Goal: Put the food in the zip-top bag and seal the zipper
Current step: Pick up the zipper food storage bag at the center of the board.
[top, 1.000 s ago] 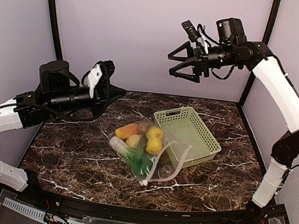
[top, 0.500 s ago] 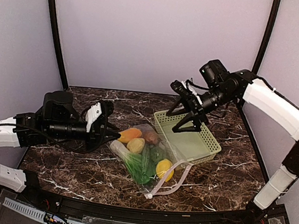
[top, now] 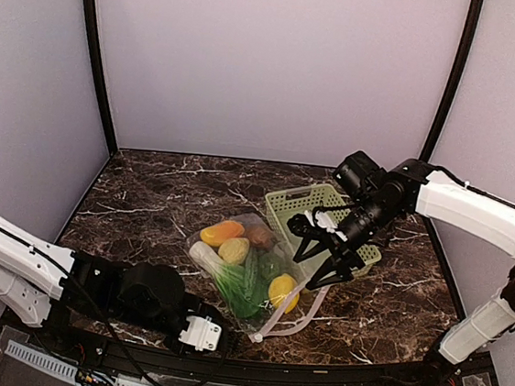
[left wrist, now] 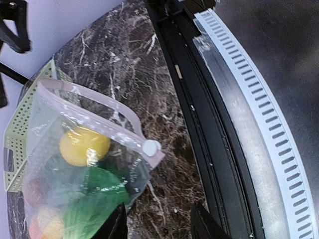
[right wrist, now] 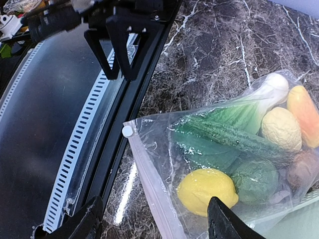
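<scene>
My left gripper is to go next to the clear zip-top bag's near corner (top: 250,331) (left wrist: 143,173), beside the white slider, and close there.
The clear zip-top bag (top: 249,275) lies on the marble table with the food inside: orange-yellow piece (top: 222,232), pale yellow piece (top: 233,249), red-brown piece (top: 259,237), green pepper (top: 271,265), bok choy (top: 234,281) and lemon (top: 282,291). Its pink zipper (top: 292,318) loops open at the near right, with a white slider (left wrist: 151,147) at the near corner. My left gripper (top: 210,333) is open, low at the front edge, a short way from that corner (left wrist: 158,219). My right gripper (top: 312,265) is open above the bag's mouth side (right wrist: 155,214), over the zipper (right wrist: 154,194) and lemon (right wrist: 207,190).
A light green lattice basket (top: 356,233) stands right of the bag, touching its mouth end, under my right arm. The table's black front rail (left wrist: 199,124) and a white slotted strip (left wrist: 254,129) run just beside the bag's near corner. Purple walls enclose the back and sides.
Both arms have come down from high above the table. The left swung to the front edge near the bag's corner; the right dropped over the bag's mouth. The bag settled and the lemon rolled toward the mouth.
</scene>
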Action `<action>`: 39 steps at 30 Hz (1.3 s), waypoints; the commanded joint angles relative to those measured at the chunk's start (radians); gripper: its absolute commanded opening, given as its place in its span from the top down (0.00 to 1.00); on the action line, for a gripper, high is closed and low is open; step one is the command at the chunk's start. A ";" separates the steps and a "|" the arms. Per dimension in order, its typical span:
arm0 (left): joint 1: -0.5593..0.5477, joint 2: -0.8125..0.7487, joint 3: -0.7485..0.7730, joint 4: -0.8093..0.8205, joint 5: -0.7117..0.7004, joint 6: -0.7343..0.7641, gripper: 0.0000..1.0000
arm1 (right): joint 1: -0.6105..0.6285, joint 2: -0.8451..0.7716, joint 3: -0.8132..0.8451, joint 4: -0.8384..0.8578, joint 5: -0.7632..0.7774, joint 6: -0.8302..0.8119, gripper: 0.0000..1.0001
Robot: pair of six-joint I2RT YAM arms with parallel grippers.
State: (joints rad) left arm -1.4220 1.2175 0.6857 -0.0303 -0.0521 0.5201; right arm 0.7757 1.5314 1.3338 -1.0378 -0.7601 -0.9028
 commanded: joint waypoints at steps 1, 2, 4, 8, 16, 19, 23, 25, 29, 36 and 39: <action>-0.069 0.064 -0.087 0.208 -0.146 0.143 0.55 | -0.006 -0.071 -0.017 0.043 0.027 0.018 0.31; -0.093 0.079 -0.099 0.239 -0.178 0.167 0.55 | -0.008 -0.076 -0.020 0.047 0.034 0.023 0.31; -0.123 0.133 -0.128 0.343 -0.238 0.205 0.53 | -0.012 -0.083 -0.021 0.051 0.041 0.034 0.31; -0.164 0.277 -0.161 0.578 -0.399 0.282 0.53 | -0.019 -0.087 -0.014 0.054 0.039 0.057 0.30; -0.183 0.450 -0.184 0.906 -0.581 0.383 0.59 | -0.024 -0.074 0.012 0.046 0.022 0.074 0.30; -0.191 0.462 -0.207 0.995 -0.620 0.428 0.61 | -0.026 -0.063 0.024 0.038 0.014 0.076 0.30; -0.204 0.415 -0.246 0.973 -0.615 0.426 0.63 | -0.026 -0.055 0.028 0.035 0.006 0.074 0.30; -0.208 0.363 -0.258 0.926 -0.594 0.404 0.64 | -0.026 -0.051 0.030 0.035 0.003 0.074 0.30; -0.209 0.358 -0.252 0.882 -0.556 0.374 0.63 | -0.026 -0.044 0.033 0.035 0.004 0.071 0.30; -0.209 0.489 -0.222 1.022 -0.596 0.432 0.61 | -0.026 -0.040 0.031 0.032 0.004 0.070 0.29; -0.207 0.531 -0.208 1.065 -0.605 0.438 0.59 | -0.026 -0.040 0.033 0.030 0.001 0.071 0.29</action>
State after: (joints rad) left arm -1.6260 1.7142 0.4507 0.9459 -0.6369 0.9405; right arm 0.7570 1.4830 1.3445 -0.9997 -0.7437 -0.8345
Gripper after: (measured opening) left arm 0.399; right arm 0.708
